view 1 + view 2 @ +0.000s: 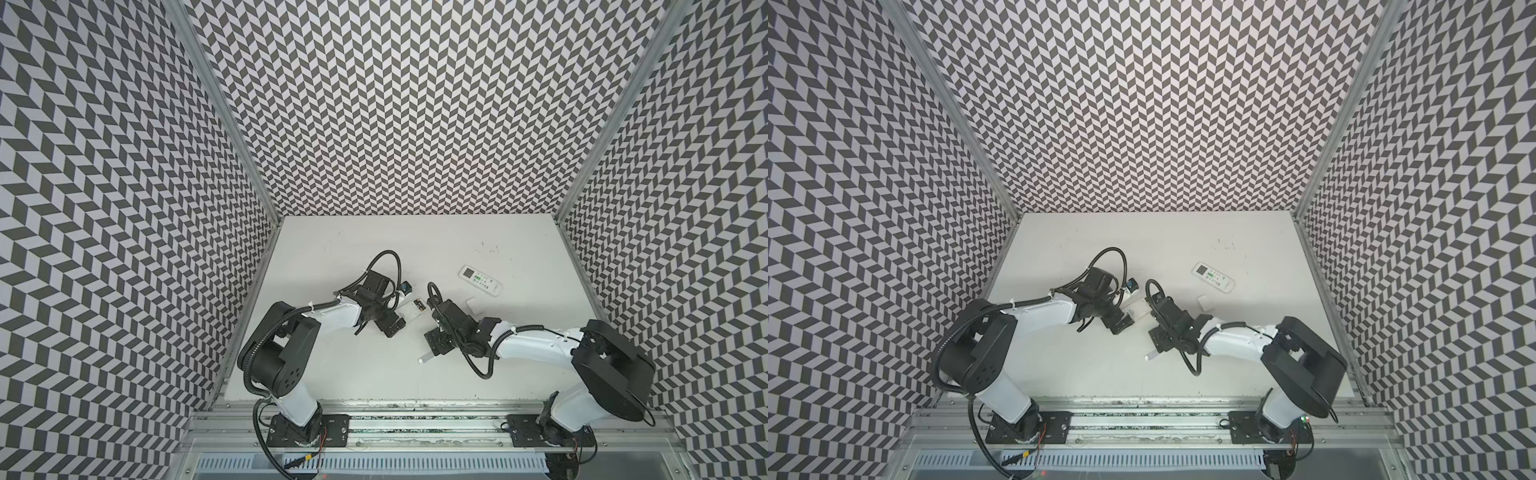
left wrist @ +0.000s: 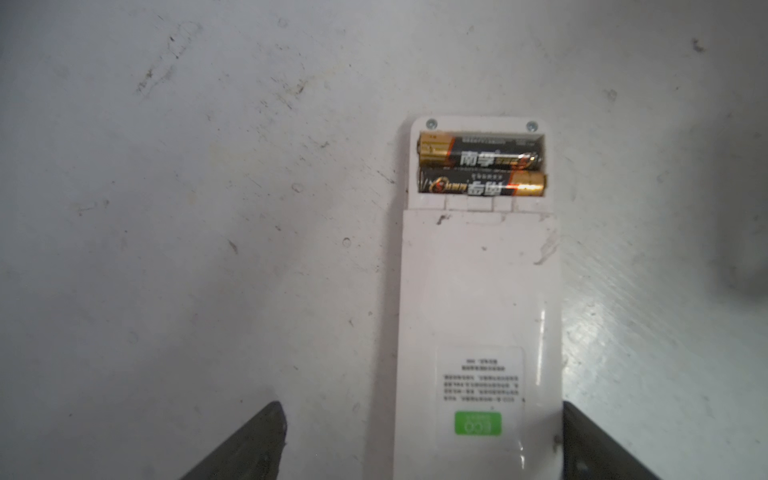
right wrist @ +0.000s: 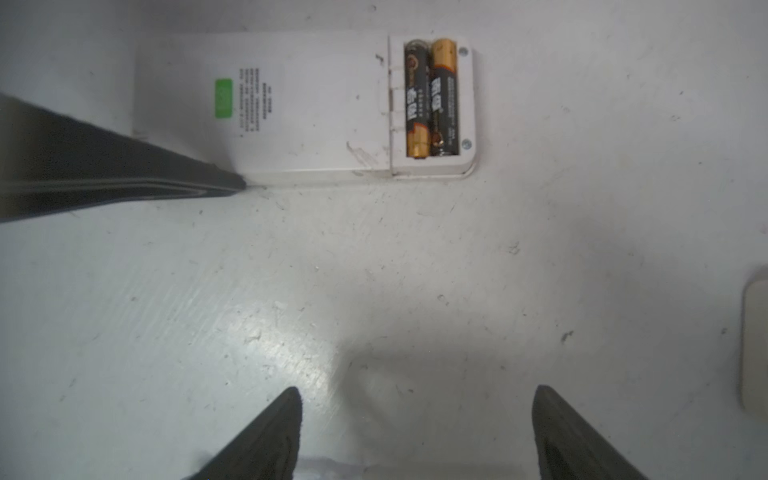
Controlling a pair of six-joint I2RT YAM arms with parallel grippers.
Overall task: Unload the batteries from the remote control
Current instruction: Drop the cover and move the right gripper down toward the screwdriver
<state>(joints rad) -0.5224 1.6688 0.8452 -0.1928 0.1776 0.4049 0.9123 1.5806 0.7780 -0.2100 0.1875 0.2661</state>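
I will next close my right gripper on the clear handle of the screwdriver (image 1: 427, 357) (image 3: 318, 469), because its metal end can help lift the batteries out.
The remote control (image 2: 478, 291) lies face down on the white table, green sticker up, with its battery bay uncovered. Two black batteries with gold ends (image 2: 480, 156) (image 2: 482, 185) sit side by side in the bay and also show in the right wrist view (image 3: 432, 97). My left gripper (image 2: 422, 405) is open and straddles the sticker end; one finger touches the remote's edge, the other stands well clear. In a top view the remote control (image 1: 412, 310) lies between the arms. My right gripper (image 3: 415, 390) is open over bare table, a short way from the remote.
A loose white battery cover (image 1: 473, 306) lies to the right of the remote. A slimmer white remote with many buttons (image 1: 481, 280) lies further back right. A clear-handled screwdriver (image 1: 424, 358) lies on the table just below the right gripper. Patterned walls close in three sides.
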